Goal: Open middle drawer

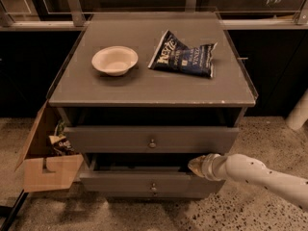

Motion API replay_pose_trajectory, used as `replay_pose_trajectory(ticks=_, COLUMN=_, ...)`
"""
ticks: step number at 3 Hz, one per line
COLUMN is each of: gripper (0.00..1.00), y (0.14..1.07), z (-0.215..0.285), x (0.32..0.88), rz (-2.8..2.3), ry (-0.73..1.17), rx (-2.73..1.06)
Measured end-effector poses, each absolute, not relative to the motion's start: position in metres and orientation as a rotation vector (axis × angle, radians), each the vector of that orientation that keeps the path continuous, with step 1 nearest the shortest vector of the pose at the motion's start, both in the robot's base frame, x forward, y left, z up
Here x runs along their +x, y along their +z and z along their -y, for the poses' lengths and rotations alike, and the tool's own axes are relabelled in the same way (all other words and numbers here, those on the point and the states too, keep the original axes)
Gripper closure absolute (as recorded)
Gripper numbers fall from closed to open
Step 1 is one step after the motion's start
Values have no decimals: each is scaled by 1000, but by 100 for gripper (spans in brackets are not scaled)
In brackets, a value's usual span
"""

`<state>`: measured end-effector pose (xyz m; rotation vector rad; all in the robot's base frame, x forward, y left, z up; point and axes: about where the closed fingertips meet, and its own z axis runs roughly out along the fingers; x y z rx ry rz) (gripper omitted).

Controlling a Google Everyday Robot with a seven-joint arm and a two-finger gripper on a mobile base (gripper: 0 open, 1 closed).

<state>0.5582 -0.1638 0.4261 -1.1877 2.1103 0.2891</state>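
Next, my gripper lets go of the lower drawer front once it is pulled farther out, over the speckled floor (152,205) in front of the cabinet.
The grey cabinet (144,88) shows two drawer fronts with small round knobs. The upper one I take as the top drawer (115,139), with its knob (152,143); it is shut, flush with the cabinet, with a dark gap above it. The lower drawer front (120,183) also sticks out. My gripper (195,165), on a white arm (260,174) reaching in from the right, sits in the dark gap just under the top drawer's right end, above the lower front's top edge.
A white bowl (114,60) and a blue chip bag (185,57) lie on the cabinet top. An open cardboard box (45,170) with wrappers stands against the cabinet's left side. A white post (298,112) stands at the right on the speckled floor.
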Motion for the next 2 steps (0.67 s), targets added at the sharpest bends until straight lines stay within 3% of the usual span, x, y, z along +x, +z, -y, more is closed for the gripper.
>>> replay_pose_trajectory(ticks=2, gripper=100, y=402, z=153, x=554, rz=-2157, ry=363, rx=-1255)
